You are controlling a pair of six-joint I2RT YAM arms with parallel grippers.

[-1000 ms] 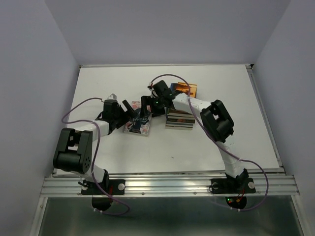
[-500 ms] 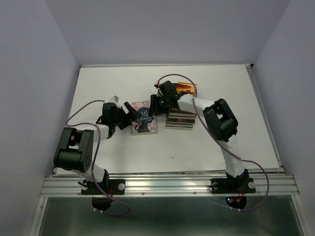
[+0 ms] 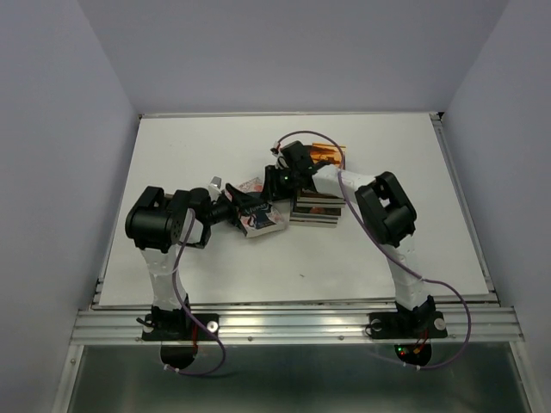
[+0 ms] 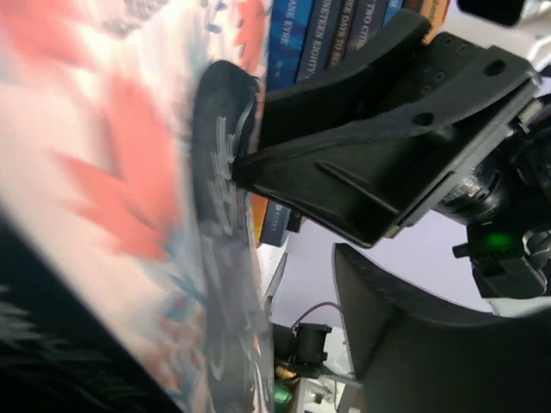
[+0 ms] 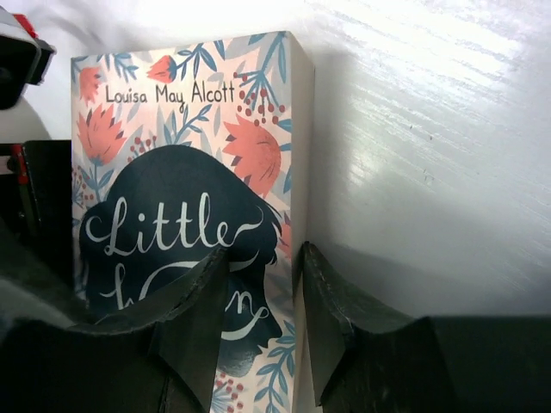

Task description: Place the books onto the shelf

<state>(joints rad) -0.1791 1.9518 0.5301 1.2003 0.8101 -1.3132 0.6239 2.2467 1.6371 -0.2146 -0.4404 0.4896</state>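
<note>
Little Women sits at a slant between my left gripper's open fingers while my right gripper holds the page edge. My left gripper should straighten up and close on the spine [image 5: 76,120].
A floral "Little Women" book [image 3: 267,220] is tilted up off the table in the middle, its cover filling the right wrist view [image 5: 172,155]. My right gripper [image 3: 269,182] [image 5: 263,292] is shut on its edge, one finger on the cover and one on the page side. My left gripper [image 3: 244,209] [image 4: 258,344] is open around the same book [image 4: 112,172] from the left, with a gap still showing at one finger [image 4: 422,344]. More books [image 3: 314,209] lie stacked just right of it, spines showing [image 4: 323,34]. I cannot make out a shelf.
An orange-covered book [image 3: 330,155] sits on top of the stack. The white tabletop [image 3: 387,155] is walled by pale panels at the left, back and right. A metal rail [image 3: 293,323] runs along the near edge by the arm bases.
My right gripper has closed on the floral book. My left arm has swung in, bringing its gripper right against the book, jaws narrowing.
</note>
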